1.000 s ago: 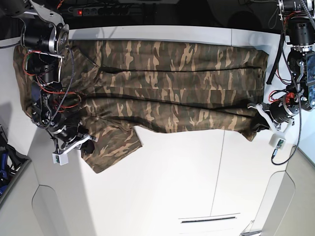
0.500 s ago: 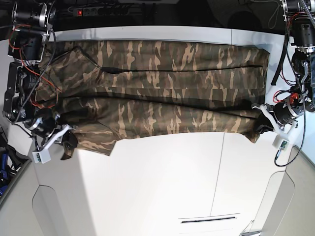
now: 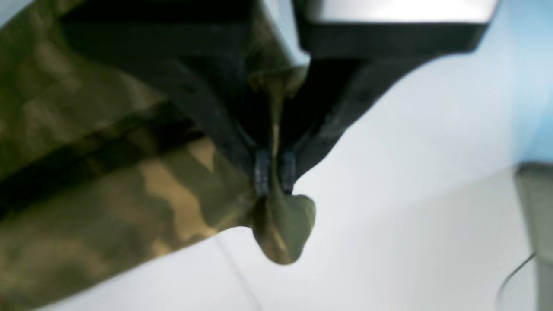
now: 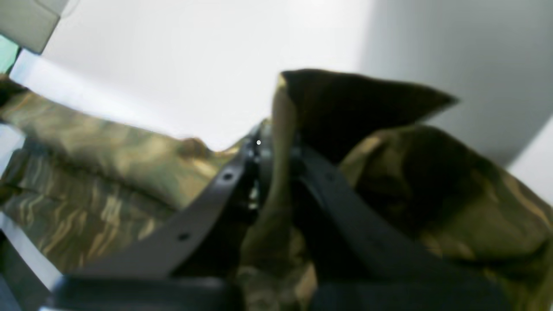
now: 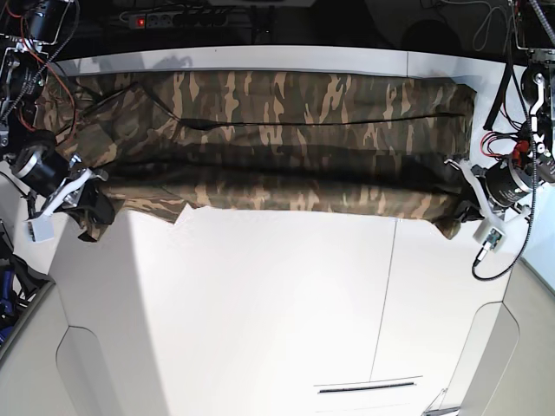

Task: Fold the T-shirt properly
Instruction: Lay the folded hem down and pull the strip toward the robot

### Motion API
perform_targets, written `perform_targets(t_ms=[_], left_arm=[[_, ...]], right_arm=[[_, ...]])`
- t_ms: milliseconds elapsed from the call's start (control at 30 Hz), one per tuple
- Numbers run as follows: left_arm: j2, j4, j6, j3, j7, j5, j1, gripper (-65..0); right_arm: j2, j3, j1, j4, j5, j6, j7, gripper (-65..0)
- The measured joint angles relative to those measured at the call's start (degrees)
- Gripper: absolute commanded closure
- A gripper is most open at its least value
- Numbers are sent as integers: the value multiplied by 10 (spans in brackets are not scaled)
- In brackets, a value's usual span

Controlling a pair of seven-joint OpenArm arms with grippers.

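Observation:
Next, my right gripper releases the T-shirt's far corner on the T-shirt's bunched cloth [image 5: 108,128], closer to my base.
The camouflage T-shirt [image 5: 277,139] lies stretched in a long band across the half of the white table [image 5: 277,312] closer to my base, folded lengthwise. My left gripper [image 5: 464,215] at the right of the base view is shut on the shirt's far corner on that side; the left wrist view shows its fingertips [image 3: 262,172] pinching cloth [image 3: 129,194] with a small tuft hanging below. My right gripper [image 5: 91,206] at the left of the base view is shut on the shirt's far corner on that side; the right wrist view shows cloth [image 4: 389,172] bunched between its fingers [image 4: 224,194].
A power strip [image 5: 169,17] with a red light lies behind the table's edge closest to my base. Cables hang by both arms. A seam [image 5: 386,303] runs down the table's right part in the base view, and a slot [image 5: 368,387] sits near the edge farthest from my base.
Both grippers have carried the shirt's far edge toward my base. The right gripper moved left and back, pulling the loose sleeve flap straight. The band is now narrower and tauter.

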Motion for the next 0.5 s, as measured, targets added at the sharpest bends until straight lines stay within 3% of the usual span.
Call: perform_targets(t_ms=[500], left_arm=[[1, 79, -4, -30, 28, 2, 86, 0]], right_arm=[[0, 35, -57, 2, 58, 7, -57, 0]])
